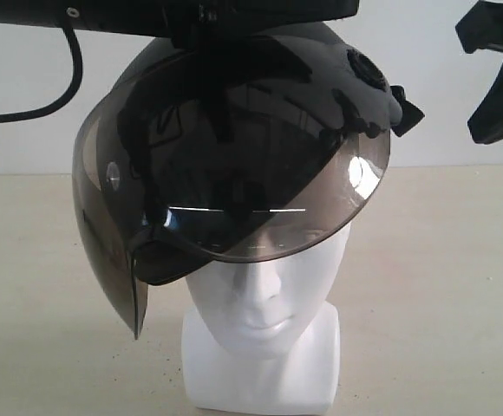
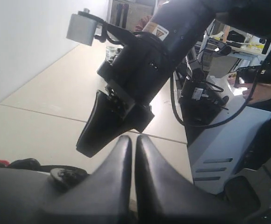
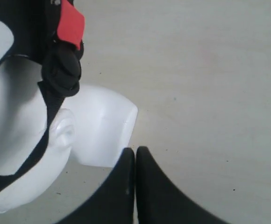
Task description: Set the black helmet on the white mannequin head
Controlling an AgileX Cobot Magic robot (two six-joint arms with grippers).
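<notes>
The black helmet sits slanted with its red-tab side high, so the robot's right gripper will take the chin strap [image 3: 61,70] below the red tab and pull that side down.
The black helmet [image 1: 321,78] sits on top of the white mannequin head [image 1: 264,295]. Its smoky visor [image 1: 260,173] is tilted up, so the nose and lips show below. My left arm [image 1: 234,10] lies across the helmet's crown. In the left wrist view my left gripper [image 2: 133,137] is shut with nothing between its fingers, just above the helmet shell [image 2: 14,191]. My right gripper [image 1: 486,128] hangs apart at the helmet's upper right. In the right wrist view the right gripper [image 3: 135,149] is shut and empty, near the head's neck base [image 3: 103,130] and ear [image 3: 63,133].
A black chin strap [image 3: 60,70] with a red tab [image 3: 71,23] hangs beside the ear. A pale tabletop [image 1: 442,286] spreads around the head. Beyond the table are a white stand [image 2: 229,154], cables and cluttered desks.
</notes>
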